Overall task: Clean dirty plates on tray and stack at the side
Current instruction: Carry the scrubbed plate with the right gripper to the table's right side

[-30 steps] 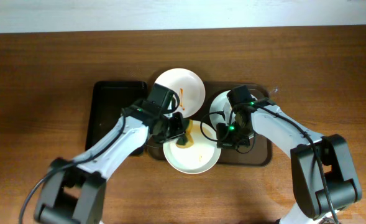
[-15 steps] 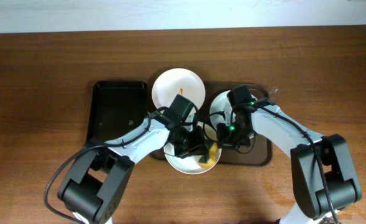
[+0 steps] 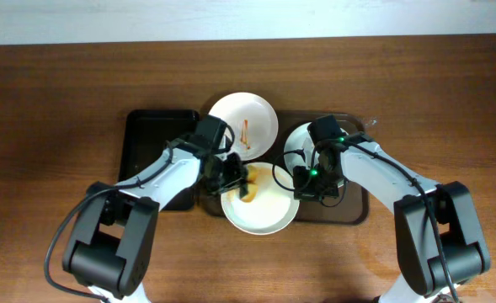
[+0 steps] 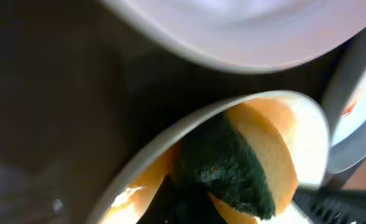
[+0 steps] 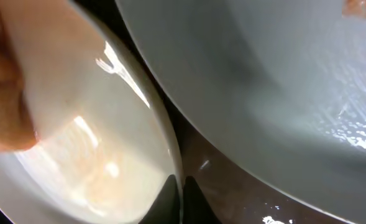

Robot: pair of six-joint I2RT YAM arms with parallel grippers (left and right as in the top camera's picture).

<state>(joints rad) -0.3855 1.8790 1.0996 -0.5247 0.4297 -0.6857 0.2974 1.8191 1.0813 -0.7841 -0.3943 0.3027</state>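
Observation:
My right gripper needs to put the white plate, still at the brown tray's front, on the bare table [image 3: 425,160] beside the brown tray, opposite the black tray. It will let go of the plate there.
A white plate [image 3: 264,210] lies at the front of the brown tray [image 3: 353,210], with faint orange smears. My left gripper [image 3: 233,175] is shut on a yellow sponge with a dark green face [image 3: 248,183] and presses it on the plate's left rear part; the left wrist view shows the sponge [image 4: 232,168] on the plate [image 4: 307,143]. My right gripper [image 3: 301,182] is shut on the plate's right rim [image 5: 170,155], fingers [image 5: 181,200] either side. A second plate [image 3: 246,119] with an orange streak lies behind. A third plate [image 3: 296,145] lies under my right arm.
A black tray [image 3: 151,151] stands left of the plates, partly under my left arm. The third plate [image 5: 263,81] shows a red smear in the right wrist view. Bare brown table lies around both trays.
My left gripper swept the sponge to the plate's front right, then back to its left rear. The right gripper has stayed on the rim.

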